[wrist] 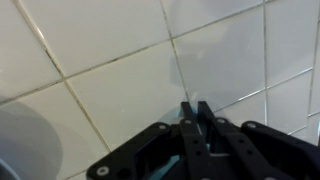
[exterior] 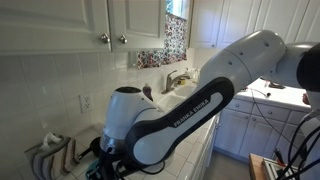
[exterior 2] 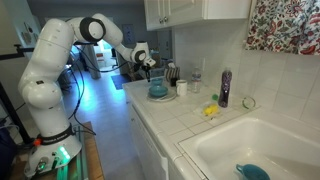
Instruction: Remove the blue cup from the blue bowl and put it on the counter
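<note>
Next, my gripper lets go of the blue cup on the white tiled counter (exterior: 95, 174) (wrist: 187, 138), next to the blue bowl. The blue cup now hangs over the counter.
In the wrist view my gripper (wrist: 196, 108) has its fingers pressed close together, with a thin teal sliver of the blue cup (wrist: 184, 124) between them. It hangs over the white tiled counter (wrist: 110, 85). The pale edge of the blue bowl (wrist: 15, 140) shows at the lower left, beside the gripper. In an exterior view the gripper (exterior 2: 148, 67) hangs just above and to the left of the blue bowl (exterior 2: 158, 91) on the counter (exterior 2: 185, 118). The cup's body is hidden by the fingers. In an exterior view the arm (exterior: 190, 100) hides most of bowl and cup.
A white mug (exterior 2: 182, 88), a dark bottle (exterior 2: 225, 88) and a yellow thing (exterior 2: 211, 110) stand along the counter by the wall. The white sink (exterior 2: 250, 145) lies nearer the camera. A striped tissue box (exterior: 50, 152) and a faucet (exterior: 175, 78) show in an exterior view.
</note>
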Motion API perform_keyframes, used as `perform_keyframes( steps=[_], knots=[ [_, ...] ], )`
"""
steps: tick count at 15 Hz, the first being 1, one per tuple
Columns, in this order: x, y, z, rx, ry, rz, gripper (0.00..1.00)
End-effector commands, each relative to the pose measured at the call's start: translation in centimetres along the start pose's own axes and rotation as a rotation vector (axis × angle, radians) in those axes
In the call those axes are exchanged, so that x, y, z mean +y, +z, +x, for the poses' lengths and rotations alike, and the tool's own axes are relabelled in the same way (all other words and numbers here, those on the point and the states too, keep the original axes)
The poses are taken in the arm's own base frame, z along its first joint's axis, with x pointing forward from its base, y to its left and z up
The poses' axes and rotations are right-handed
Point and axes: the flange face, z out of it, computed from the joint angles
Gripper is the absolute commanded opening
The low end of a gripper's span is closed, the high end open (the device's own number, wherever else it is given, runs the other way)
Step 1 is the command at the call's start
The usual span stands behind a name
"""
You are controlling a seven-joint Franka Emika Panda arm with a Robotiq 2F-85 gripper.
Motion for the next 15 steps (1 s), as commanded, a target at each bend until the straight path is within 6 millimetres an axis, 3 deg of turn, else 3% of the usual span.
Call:
perform_keyframes(
  steps=[1,15],
  knots=[
    [-0.74,0.5,0.28,-0.007,0.009,0.03,0.03],
    [-0.81,1.12,0.29,-0.026,0.014,0.035,0.03]
  ],
)
